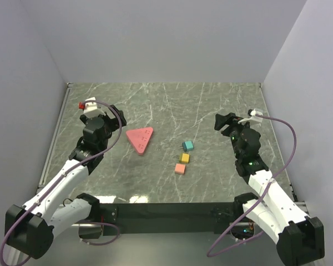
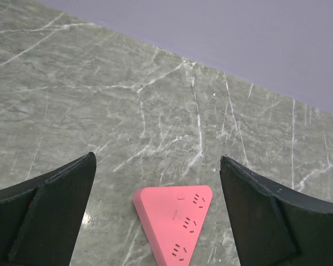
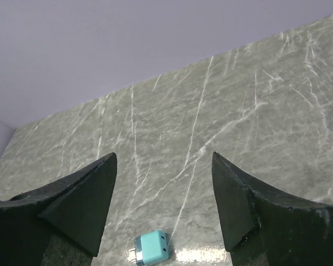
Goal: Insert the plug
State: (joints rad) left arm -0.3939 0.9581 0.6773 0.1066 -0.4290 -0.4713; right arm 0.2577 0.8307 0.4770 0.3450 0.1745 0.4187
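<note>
My right gripper is to move next to the body of the teal plug (image 1: 188,146) (image 3: 154,247), beside the yellow plug, and close there.
A pink triangular power strip (image 1: 140,138) lies flat on the marble table left of centre; the left wrist view shows it (image 2: 175,221) with three socket groups facing up. Three small plugs lie to its right: a teal one (image 1: 187,146), a yellow one (image 1: 184,158) and a pink one (image 1: 180,169). The teal plug also shows in the right wrist view (image 3: 151,247), prongs to the left. My left gripper (image 1: 115,114) is open and empty, above and left of the strip. My right gripper (image 1: 223,122) is open and empty, right of the plugs.
Grey walls close the table at the back and both sides. A metal rail (image 1: 58,130) runs along the left edge. A black bar (image 1: 166,210) spans the near edge between the arm bases. Purple cables (image 1: 288,144) trail from both wrists.
</note>
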